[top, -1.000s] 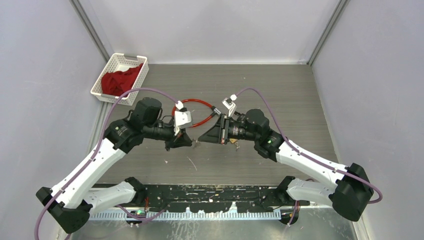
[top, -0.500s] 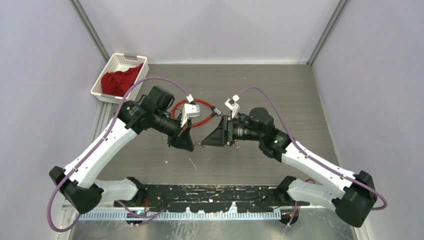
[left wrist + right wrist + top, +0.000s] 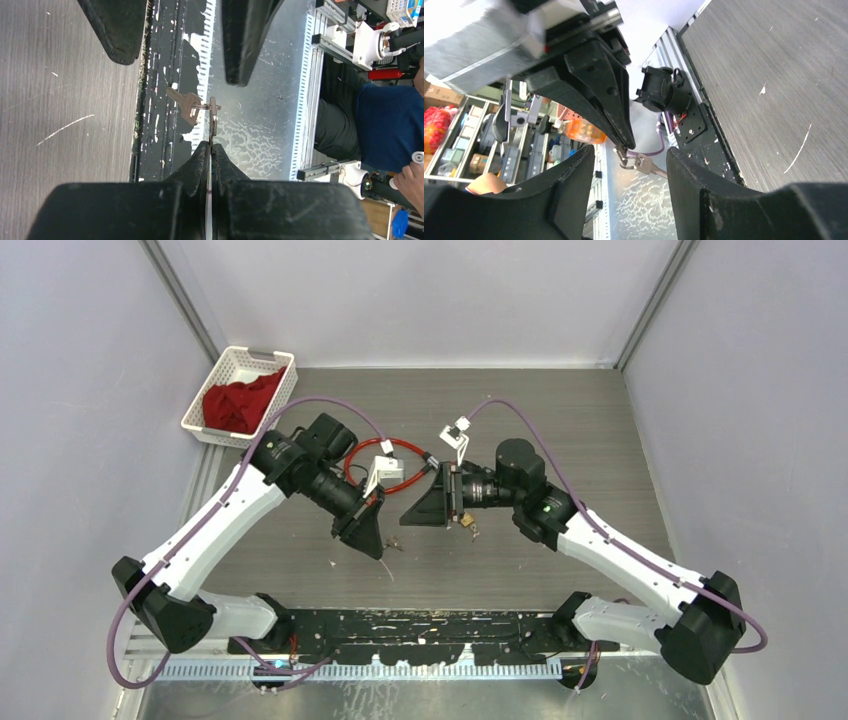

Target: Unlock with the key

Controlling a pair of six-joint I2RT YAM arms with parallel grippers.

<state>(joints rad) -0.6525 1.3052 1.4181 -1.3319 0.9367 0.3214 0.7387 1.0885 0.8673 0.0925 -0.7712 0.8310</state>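
Observation:
The robot's left gripper pinches the key's blade, which must go into the lock, so the robot should turn the key and take its ringed head [image 3: 213,107] with the right gripper.
My left gripper [image 3: 383,543] is shut on a thin metal key [image 3: 213,112], seen edge-on in the left wrist view, where the gripper [image 3: 210,146] pinches its lower end. A ring joins it to a second brass key [image 3: 186,104] that hangs free. My right gripper [image 3: 406,517] is open and empty and faces the left one. In the right wrist view [image 3: 630,151] the hanging key [image 3: 647,165] sits between its spread fingers without touching them. A red cable lock [image 3: 388,466] lies on the table behind both grippers.
A white basket [image 3: 268,358] with a red cloth [image 3: 236,402] stands at the back left. A small brass object [image 3: 467,523] lies on the table under my right wrist. The black rail [image 3: 420,625] runs along the near edge.
My left gripper has swung toward the near edge and tilted down with the key. My right gripper has shifted slightly left and back and still faces it.

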